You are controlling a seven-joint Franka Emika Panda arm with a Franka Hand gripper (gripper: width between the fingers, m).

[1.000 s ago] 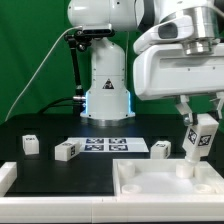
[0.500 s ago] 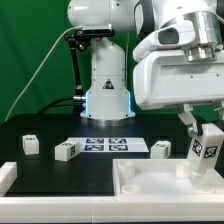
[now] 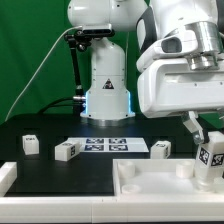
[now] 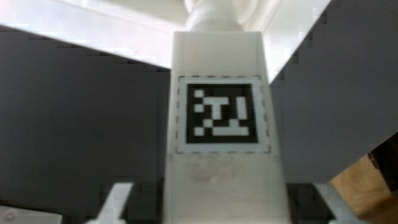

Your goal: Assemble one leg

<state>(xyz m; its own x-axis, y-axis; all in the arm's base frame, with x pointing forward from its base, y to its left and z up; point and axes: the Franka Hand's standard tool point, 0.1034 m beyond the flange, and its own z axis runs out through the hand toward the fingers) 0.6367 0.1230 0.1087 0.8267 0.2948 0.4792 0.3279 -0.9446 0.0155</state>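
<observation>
Next, my gripper releases the leg. It will leave it upright on the near corner of the large white tray-like board (image 3: 197, 186) below it.
My gripper (image 3: 206, 140) is shut on a leg (image 3: 210, 160), a white block with a black-and-white tag. It holds the leg upright at the exterior view's far right, over the right end of the large white tray-like board (image 3: 150, 182). The leg's lower end is close to the board's surface; I cannot tell whether it touches. In the wrist view the leg (image 4: 222, 110) fills the middle between my gripper (image 4: 222, 205) fingers, tag facing the camera. Three more legs lie on the table: one (image 3: 30, 144), another (image 3: 67, 151) and a third (image 3: 161, 148).
The marker board (image 3: 113, 145) lies flat mid-table behind the tray-like board. The robot base (image 3: 107, 85) stands at the back. A white corner piece (image 3: 6, 177) sits at the front left edge.
My gripper has moved down and toward the exterior view's right with the leg in it, bringing the leg lower over the board's right end. The other legs have not moved.
</observation>
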